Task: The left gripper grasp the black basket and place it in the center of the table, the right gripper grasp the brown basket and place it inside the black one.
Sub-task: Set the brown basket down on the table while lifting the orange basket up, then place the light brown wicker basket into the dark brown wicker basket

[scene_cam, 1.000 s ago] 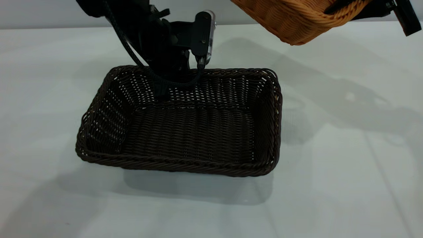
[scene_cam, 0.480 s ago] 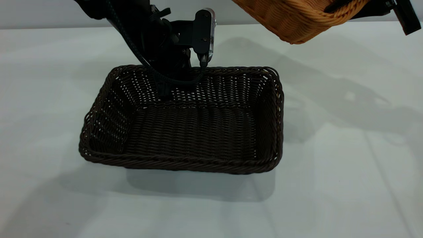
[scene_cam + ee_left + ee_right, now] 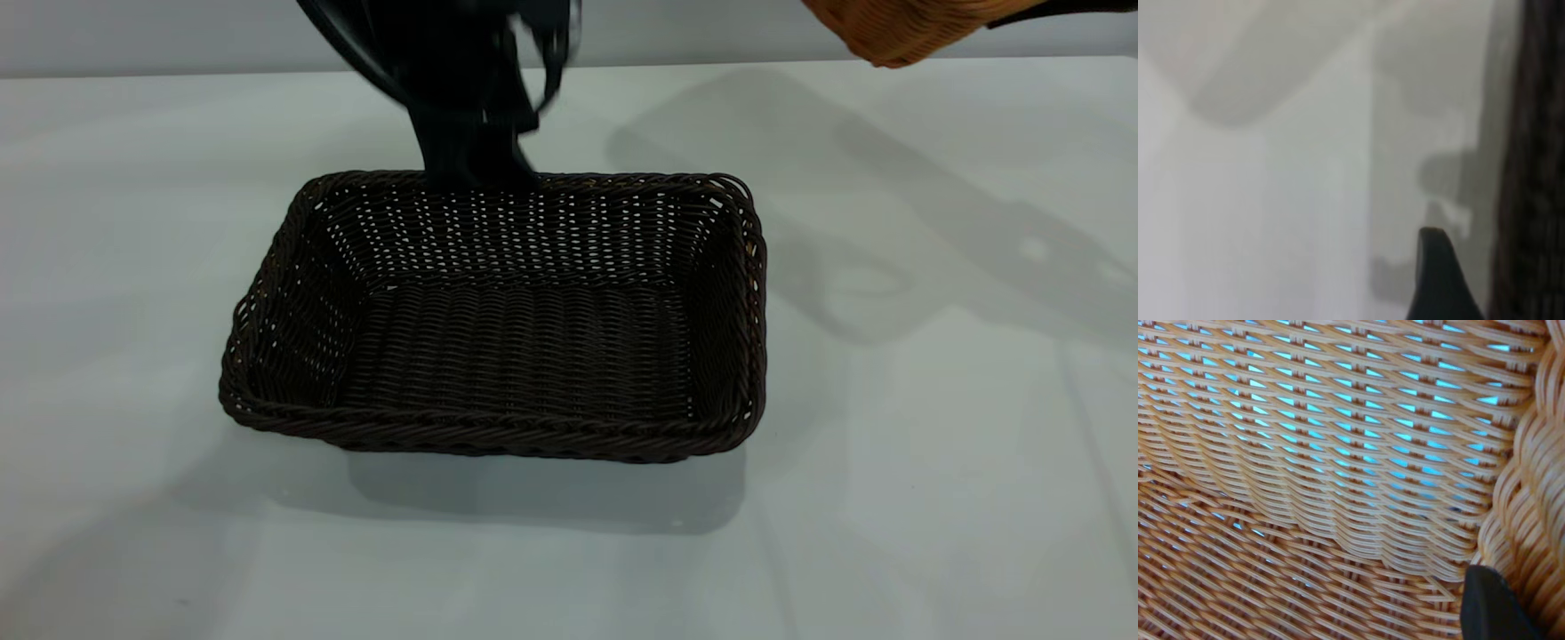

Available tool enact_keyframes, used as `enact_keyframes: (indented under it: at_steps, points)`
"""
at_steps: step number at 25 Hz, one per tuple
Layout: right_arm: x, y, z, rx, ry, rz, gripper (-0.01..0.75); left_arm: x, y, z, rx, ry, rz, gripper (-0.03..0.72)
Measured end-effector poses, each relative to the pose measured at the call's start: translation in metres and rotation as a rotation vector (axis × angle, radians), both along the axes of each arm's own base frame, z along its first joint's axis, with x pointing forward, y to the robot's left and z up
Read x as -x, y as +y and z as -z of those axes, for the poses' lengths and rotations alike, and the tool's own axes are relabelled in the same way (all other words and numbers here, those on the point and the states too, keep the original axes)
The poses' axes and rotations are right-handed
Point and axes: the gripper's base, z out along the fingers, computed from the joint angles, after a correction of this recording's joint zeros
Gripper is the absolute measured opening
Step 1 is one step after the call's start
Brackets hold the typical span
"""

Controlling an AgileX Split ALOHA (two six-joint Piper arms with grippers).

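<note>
My right gripper is going to let go of the brown basket, now hanging in the air, inside the black basket (image 3: 539, 304), between the black basket's near and far rims.
The black basket (image 3: 507, 356) sits flat on the table (image 3: 933, 444), near its middle. My left gripper (image 3: 480, 160) hangs blurred just above the basket's far rim, open and holding nothing. In the left wrist view one fingertip (image 3: 1437, 267) stands over bare table beside the dark basket wall (image 3: 1535, 167). The brown basket (image 3: 898, 27) hangs in the air at the top right, only a corner showing. My right gripper is almost wholly out of the exterior view. Its wrist view shows one fingertip (image 3: 1491, 607) pressed inside the brown basket's (image 3: 1325, 453) braided rim, shut on it.
Shadows of the arms and the raised basket fall on the table to the right of the black basket. A pale wall runs behind the table's far edge (image 3: 178, 76).
The left gripper has let go of the black basket and risen out of it. The basket's lifted far side has settled flat. The brown basket has moved up and right, nearly out of view.
</note>
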Motion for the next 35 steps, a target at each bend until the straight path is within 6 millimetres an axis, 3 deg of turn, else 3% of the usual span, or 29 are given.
enact_keyframes:
  at_steps: [5,11,15,19,23,26,35]
  points:
    - [0.005,-0.002,0.004,0.047,0.019,-0.060,0.092,0.008,0.011,-0.075,0.051,-0.040,-0.039,0.410]
    - [0.005,0.012,0.004,0.051,0.036,-0.098,0.092,0.025,0.059,-0.178,0.068,-0.188,-0.153,0.387]
    - [0.009,0.056,0.006,0.076,0.049,-0.236,0.092,0.052,0.082,-0.244,0.139,-0.341,-0.206,0.367]
    - [0.023,0.110,0.012,0.123,0.065,-0.447,0.092,0.079,0.096,-0.288,0.211,-0.430,-0.255,0.360]
    - [0.037,0.150,0.029,0.201,0.097,-0.601,0.092,0.096,0.102,-0.309,0.273,-0.457,-0.300,0.360]
    - [0.042,0.168,0.043,0.262,0.102,-0.648,0.092,0.101,0.104,-0.313,0.285,-0.460,-0.307,0.360]
    - [0.033,0.182,0.074,0.317,0.165,-0.691,0.092,0.101,0.104,-0.309,0.290,-0.422,-0.326,0.358]
